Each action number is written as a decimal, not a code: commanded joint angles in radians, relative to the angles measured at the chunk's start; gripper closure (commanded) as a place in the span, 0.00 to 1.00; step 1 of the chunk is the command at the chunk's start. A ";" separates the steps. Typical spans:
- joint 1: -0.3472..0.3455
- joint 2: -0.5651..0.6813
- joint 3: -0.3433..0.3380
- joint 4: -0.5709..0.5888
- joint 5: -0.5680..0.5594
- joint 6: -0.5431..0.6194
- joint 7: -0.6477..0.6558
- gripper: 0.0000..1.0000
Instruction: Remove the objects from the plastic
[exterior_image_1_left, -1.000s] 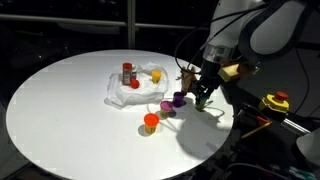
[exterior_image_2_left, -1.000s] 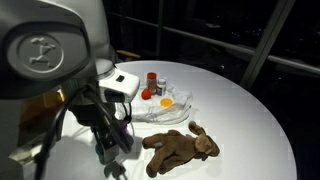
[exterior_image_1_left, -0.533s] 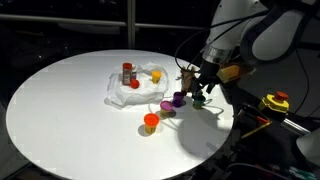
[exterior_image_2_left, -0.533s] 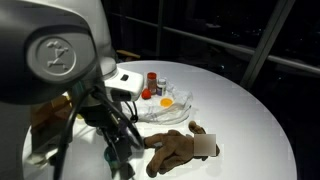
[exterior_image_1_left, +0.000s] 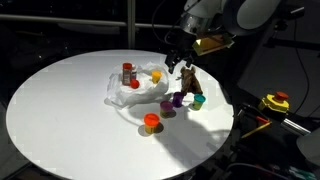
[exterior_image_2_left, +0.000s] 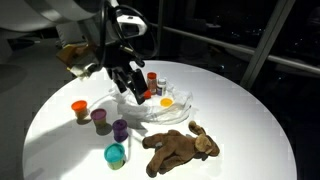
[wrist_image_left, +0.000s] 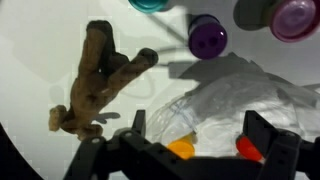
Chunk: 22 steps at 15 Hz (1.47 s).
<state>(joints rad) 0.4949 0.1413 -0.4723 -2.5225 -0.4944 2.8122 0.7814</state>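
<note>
The robot's gripper should next move to the orange object (exterior_image_1_left: 156, 76) (wrist_image_left: 182, 148) on the plastic, the one closest to the brown plush toy, and close around its sides.
The crumpled clear plastic (exterior_image_1_left: 140, 92) (exterior_image_2_left: 172, 112) (wrist_image_left: 250, 95) lies on the round white table. On it are a red-capped bottle (exterior_image_1_left: 127, 72) (exterior_image_2_left: 151, 82), an orange object (exterior_image_1_left: 156, 75) (exterior_image_2_left: 167, 101) (wrist_image_left: 181, 148) and a small red object (exterior_image_1_left: 134, 84) (exterior_image_2_left: 147, 95) (wrist_image_left: 248, 148). My gripper (exterior_image_1_left: 177, 63) (exterior_image_2_left: 133, 88) (wrist_image_left: 200, 135) hangs open above the plastic's edge, holding nothing. In the wrist view the orange and red objects show between its fingers (wrist_image_left: 262, 128), lower down.
Beside the plastic stand a teal cup (exterior_image_1_left: 198, 101) (exterior_image_2_left: 115, 154), two purple cups (exterior_image_1_left: 178, 99) (exterior_image_2_left: 120, 130) (wrist_image_left: 207, 38) and an orange cup (exterior_image_1_left: 151, 122) (exterior_image_2_left: 80, 111). A brown plush toy (exterior_image_1_left: 188, 78) (exterior_image_2_left: 180, 146) (wrist_image_left: 95, 85) lies near the table edge.
The gripper opened and left the teal cup standing on the table. The arm then rose and swung over towards the plastic.
</note>
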 joint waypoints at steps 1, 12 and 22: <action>-0.131 0.103 0.199 0.164 0.036 -0.056 -0.062 0.00; -0.252 0.447 0.272 0.583 -0.004 -0.230 -0.453 0.00; -0.388 0.576 0.326 0.776 0.077 -0.324 -0.699 0.00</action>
<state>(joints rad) 0.1464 0.6850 -0.1835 -1.8095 -0.4616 2.5263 0.1642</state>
